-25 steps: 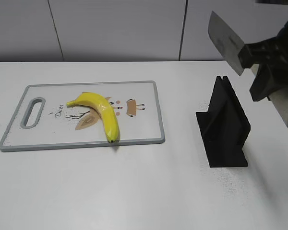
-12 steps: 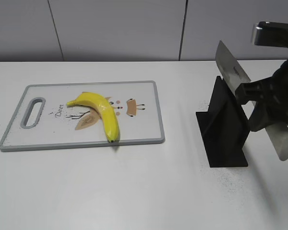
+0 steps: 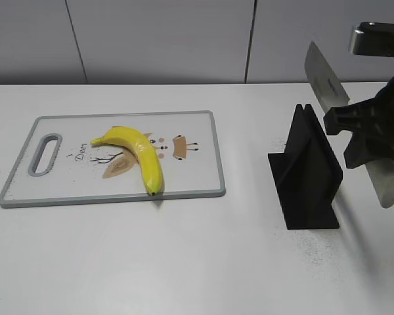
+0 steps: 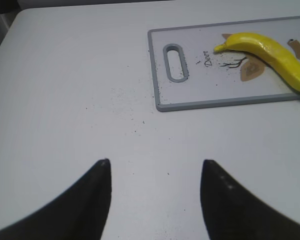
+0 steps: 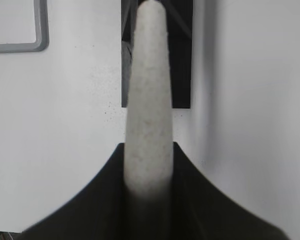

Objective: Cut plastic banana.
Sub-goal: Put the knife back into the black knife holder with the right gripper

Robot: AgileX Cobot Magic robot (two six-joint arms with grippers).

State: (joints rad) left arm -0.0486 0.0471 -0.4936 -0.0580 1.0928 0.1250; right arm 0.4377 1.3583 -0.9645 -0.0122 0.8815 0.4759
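Observation:
The knife, now held above the black knife stand, will go down between the upright panels of the black knife stand (image 3: 324, 140), placed there by my right gripper.
A yellow plastic banana (image 3: 141, 154) lies whole on the white cutting board (image 3: 190, 125) at the left of the table. It also shows in the left wrist view (image 4: 270, 50) on the board (image 4: 190, 97). My right gripper (image 3: 368, 134) is shut on a knife (image 3: 323, 79), whose blade points up and to the left beside the black knife stand (image 3: 308, 174). In the right wrist view the jaws (image 5: 147, 170) clamp the knife's pale handle (image 5: 147, 100) above the stand (image 5: 182, 55). My left gripper (image 4: 155, 167) is open and empty over bare table, left of the board.
The board has a grey rim, a handle slot (image 3: 44, 152) at its left end and a printed deer picture. A grey wall runs behind the table. Dark specks lie on the table near the board and stand.
My right gripper has come down with the knife from high above the stand to just right of it, then shifted slightly right. The banana and board have not moved.

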